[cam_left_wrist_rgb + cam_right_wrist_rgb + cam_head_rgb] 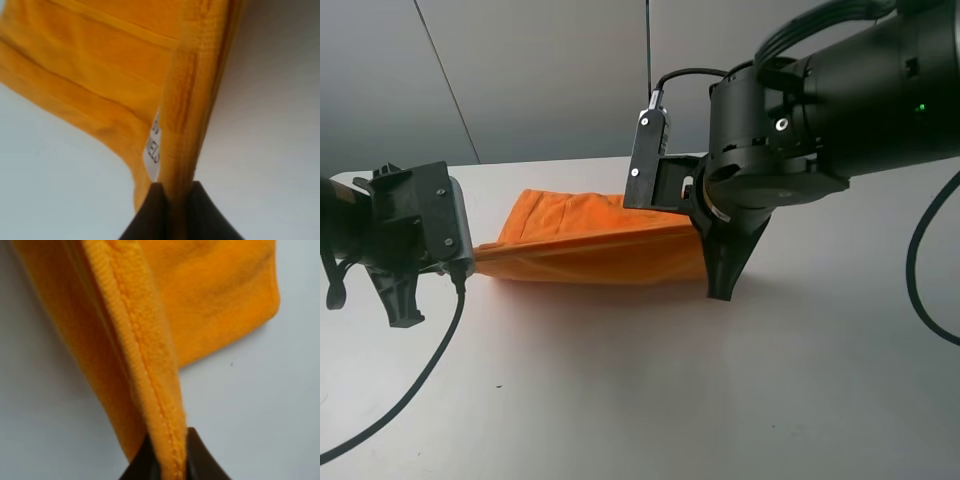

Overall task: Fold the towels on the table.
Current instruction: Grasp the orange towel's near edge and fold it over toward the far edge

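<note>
The robot's right gripper will release the orange towel's corner on the towel's far edge (704, 183) (270, 307), toward the grey wall panels.
The orange towel (590, 240) hangs stretched between my two grippers above the white table (640, 400); its far part rests on the tabletop. My left gripper (468, 266) is shut on the towel's left corner; the left wrist view shows the hem (182, 130) pinched between the dark fingers (150, 215), with the small white label (153, 147) beside it. My right gripper (718, 285) is shut on the right corner; the right wrist view shows the stitched hem (150, 370) clamped between the fingertips (200, 455).
Grey wall panels (520, 70) stand behind the table. A black cable (420, 380) trails from the left arm across the table's front left. Another cable (920, 260) loops at the right edge.
</note>
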You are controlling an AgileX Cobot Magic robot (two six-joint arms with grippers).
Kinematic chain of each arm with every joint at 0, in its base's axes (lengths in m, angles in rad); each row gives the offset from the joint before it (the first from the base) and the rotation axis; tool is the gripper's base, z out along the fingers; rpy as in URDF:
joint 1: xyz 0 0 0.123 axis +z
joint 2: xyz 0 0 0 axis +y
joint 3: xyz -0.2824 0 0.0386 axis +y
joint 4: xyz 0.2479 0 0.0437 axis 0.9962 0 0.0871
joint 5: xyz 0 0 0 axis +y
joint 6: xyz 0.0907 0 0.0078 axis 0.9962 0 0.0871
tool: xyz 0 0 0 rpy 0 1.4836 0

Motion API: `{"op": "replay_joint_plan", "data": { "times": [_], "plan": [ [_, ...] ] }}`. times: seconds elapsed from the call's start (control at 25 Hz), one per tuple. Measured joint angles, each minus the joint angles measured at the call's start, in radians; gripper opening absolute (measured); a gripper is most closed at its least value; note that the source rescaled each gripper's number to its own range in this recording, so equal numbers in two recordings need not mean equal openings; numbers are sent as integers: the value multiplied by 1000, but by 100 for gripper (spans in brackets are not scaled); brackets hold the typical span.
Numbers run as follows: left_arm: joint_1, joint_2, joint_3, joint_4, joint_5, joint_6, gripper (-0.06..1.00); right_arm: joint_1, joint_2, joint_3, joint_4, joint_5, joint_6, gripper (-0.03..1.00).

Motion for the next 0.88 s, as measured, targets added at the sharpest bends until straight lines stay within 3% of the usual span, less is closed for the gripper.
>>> {"op": "replay_joint_plan", "data": {
  "times": [0.36,0.72,0.88],
  "plan": [
    [0,15,-2,70,-294,-46,0,-132,0,-62,-51,-100,-63,0],
    [0,204,-113,56,-375,-44,0,-208,4,-65,-98,-199,-91,0],
    [0,257,-174,53,-377,-44,0,-219,69,-89,-144,-192,-91,0]
  ]
}}
